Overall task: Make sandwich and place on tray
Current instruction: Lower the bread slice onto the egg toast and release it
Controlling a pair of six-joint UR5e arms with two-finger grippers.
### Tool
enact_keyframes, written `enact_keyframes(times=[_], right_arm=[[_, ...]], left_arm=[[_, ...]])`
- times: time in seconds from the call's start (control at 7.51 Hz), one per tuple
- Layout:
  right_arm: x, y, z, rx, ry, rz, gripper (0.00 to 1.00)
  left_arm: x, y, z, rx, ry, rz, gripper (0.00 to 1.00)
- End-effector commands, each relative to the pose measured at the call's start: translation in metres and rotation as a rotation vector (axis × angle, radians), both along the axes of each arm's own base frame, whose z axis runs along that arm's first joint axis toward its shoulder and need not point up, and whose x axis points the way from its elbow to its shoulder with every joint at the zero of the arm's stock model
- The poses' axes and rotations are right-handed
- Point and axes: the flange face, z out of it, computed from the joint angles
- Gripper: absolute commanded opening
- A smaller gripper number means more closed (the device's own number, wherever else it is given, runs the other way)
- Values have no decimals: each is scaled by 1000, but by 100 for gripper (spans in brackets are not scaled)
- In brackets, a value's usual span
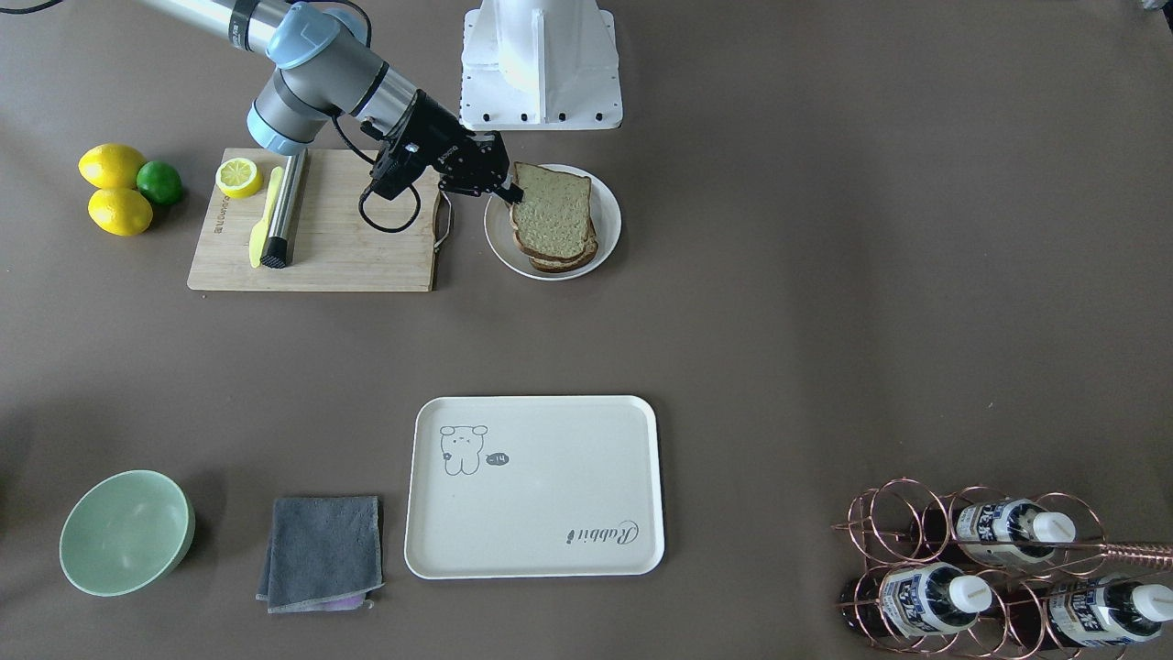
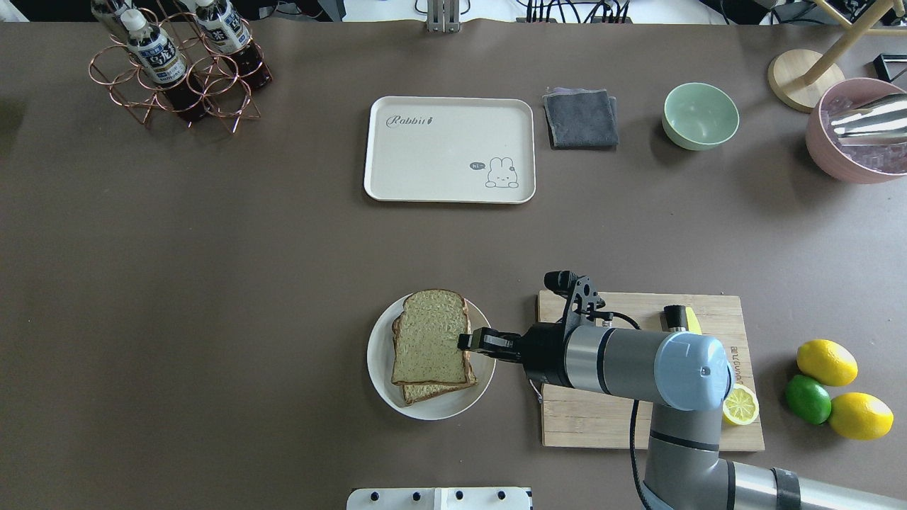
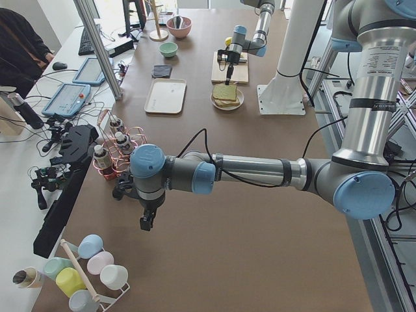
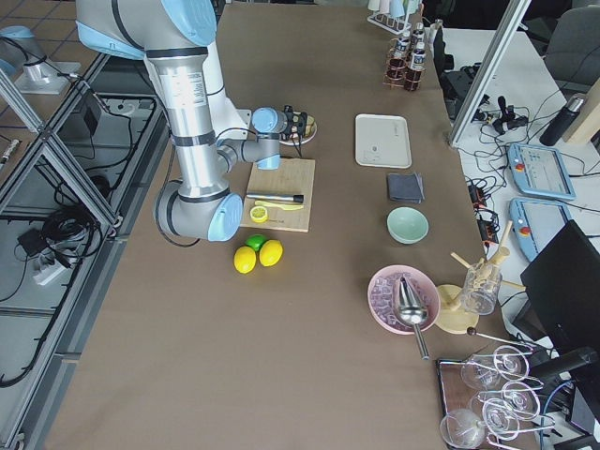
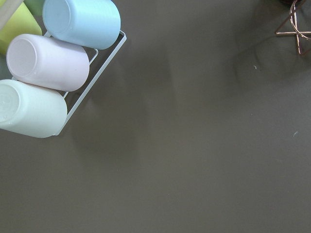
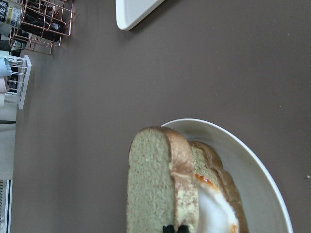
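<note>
My right gripper is going to release the top slice so that it rests over the egg and lower slice on the round white plate (image 1: 556, 209).
The sandwich (image 1: 553, 215) lies on a round white plate (image 1: 499, 247) near the robot's base: two brown-crusted slices, the top one offset. The right wrist view shows the top slice (image 6: 160, 189) with white egg and orange yolk (image 6: 214, 208) under it. My right gripper (image 2: 468, 342) is at the sandwich's (image 2: 430, 343) right edge, its tips close together on the top slice's crust (image 6: 182, 194). The cream tray (image 2: 450, 149) with the animal drawing lies bare across the table (image 1: 536, 486). My left gripper (image 3: 147, 223) hangs over bare table far off; I cannot tell its state.
A wooden cutting board (image 2: 623, 418) with a steel-handled tool (image 1: 284, 206) and half lemon (image 1: 238, 176) lies beside the plate. Lemons and a lime (image 2: 825, 386), a green bowl (image 2: 700, 115), a grey cloth (image 2: 581, 117) and a copper bottle rack (image 2: 177, 67) stand around. Cups (image 5: 48, 63) lie below the left wrist.
</note>
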Motion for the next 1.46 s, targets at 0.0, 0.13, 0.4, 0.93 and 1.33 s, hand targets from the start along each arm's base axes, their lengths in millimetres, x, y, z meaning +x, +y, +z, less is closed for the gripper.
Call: enact_keyframes(times=[0.0, 0.13, 0.4, 0.93, 1.33], right_arm=[[-3, 1, 7, -6, 13, -3, 0], [-4, 3, 9, -8, 14, -6, 0], [-7, 8, 5, -9, 8, -2, 0], [-16, 24, 7, -10, 11, 11, 0], [-10, 14, 9, -12, 10, 27, 60]], left_arm=[[0, -9, -7, 6, 0, -1, 98], [-1, -12, -10, 11, -1, -1, 98], [-1, -15, -9, 8, 0, -1, 98], [-1, -17, -3, 0, 0, -1, 98], [-1, -22, -7, 3, -2, -1, 98]])
